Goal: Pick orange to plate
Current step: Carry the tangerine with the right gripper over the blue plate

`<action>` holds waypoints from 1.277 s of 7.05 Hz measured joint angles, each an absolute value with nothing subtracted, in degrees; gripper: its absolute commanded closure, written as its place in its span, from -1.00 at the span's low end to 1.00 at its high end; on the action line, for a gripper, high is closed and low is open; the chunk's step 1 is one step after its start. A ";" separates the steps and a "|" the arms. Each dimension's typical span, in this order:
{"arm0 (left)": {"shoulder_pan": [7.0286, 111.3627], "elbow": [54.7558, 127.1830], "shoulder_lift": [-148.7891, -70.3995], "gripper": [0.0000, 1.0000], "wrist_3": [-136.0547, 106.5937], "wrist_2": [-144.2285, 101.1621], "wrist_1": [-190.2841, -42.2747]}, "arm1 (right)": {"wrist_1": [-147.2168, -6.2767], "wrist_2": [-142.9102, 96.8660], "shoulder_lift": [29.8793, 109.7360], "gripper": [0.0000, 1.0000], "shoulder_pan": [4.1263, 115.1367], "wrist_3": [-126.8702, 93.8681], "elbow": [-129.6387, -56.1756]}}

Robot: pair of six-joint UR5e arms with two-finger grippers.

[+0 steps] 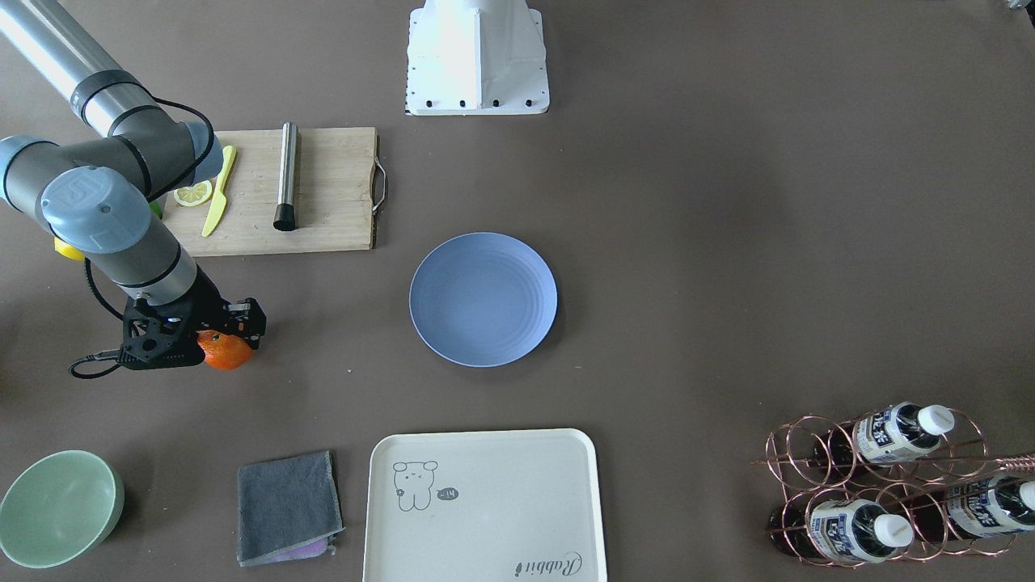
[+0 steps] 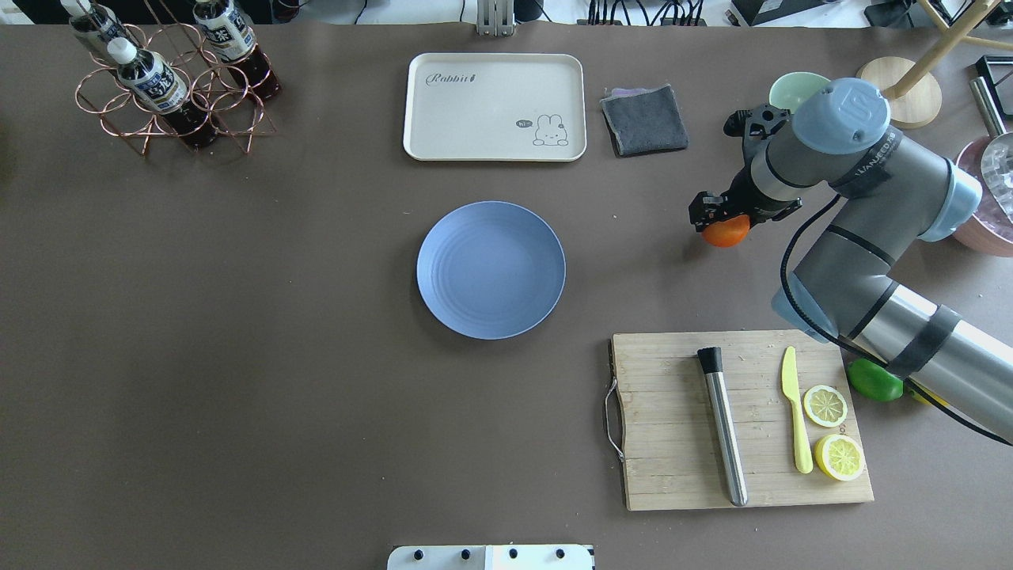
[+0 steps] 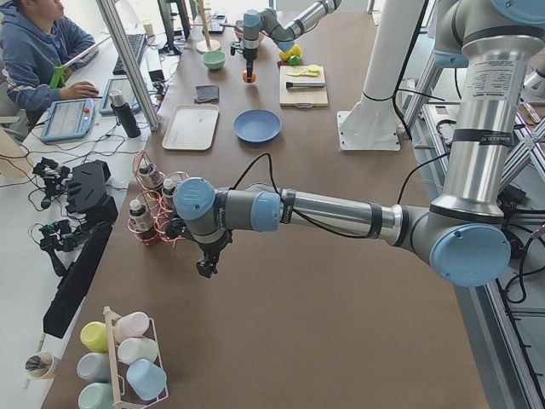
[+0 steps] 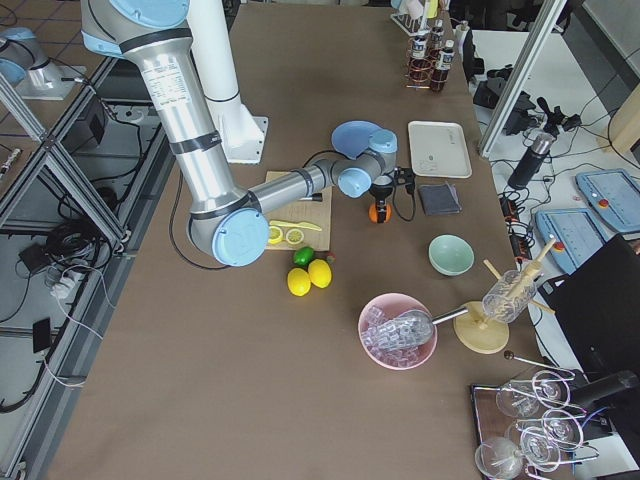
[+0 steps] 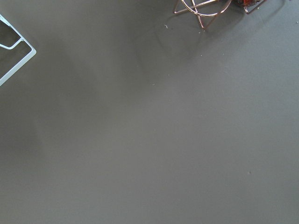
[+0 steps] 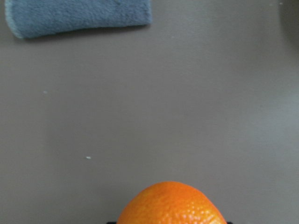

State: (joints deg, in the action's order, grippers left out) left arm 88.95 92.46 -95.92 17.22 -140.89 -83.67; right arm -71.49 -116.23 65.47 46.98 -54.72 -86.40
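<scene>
The robot's right hand should release the orange near the middle of the bare periwinkle-blue plate [image 1: 483,284].
The orange [image 2: 726,231] [image 1: 226,352] sits between the fingers of my right gripper [image 2: 722,222], which is shut on it at the table's right side, well to the right of the plate. In the right wrist view the orange [image 6: 172,205] fills the bottom centre, with brown table beyond it. The periwinkle-blue plate [image 2: 491,269] [image 1: 483,299] lies bare in the middle of the table. My left gripper [image 3: 204,268] shows only in the exterior left view, high over bare table near the bottle rack, so I cannot tell whether it is open or shut.
A grey cloth [image 2: 645,119] and a pale green bowl [image 2: 795,87] lie just beyond the right gripper. The cream tray [image 2: 495,107] is behind the plate. A cutting board [image 2: 673,467] carries a metal rod, yellow knife and lemon halves; a lime [image 2: 874,380] lies beside it. The bottle rack [image 2: 170,87] stands far left.
</scene>
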 measured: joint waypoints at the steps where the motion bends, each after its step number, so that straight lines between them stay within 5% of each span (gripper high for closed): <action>1: 88.95 92.45 -95.88 -0.96 17.23 -140.87 -83.67 | -75.77 -114.52 60.55 1.00 44.60 -60.03 -86.18; 5: 89.03 92.38 -95.70 -0.96 17.27 -140.86 -83.67 | -86.43 -106.53 43.08 1.00 34.42 -76.20 -80.44; 9: 89.03 92.41 -93.71 -0.96 17.24 -140.89 -86.63 | -86.32 -101.98 38.92 1.00 28.42 -81.17 -76.40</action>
State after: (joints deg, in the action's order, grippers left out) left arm 89.03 92.41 -93.71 17.24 -140.89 -86.63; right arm -86.32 -101.98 38.92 28.42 -81.17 -76.40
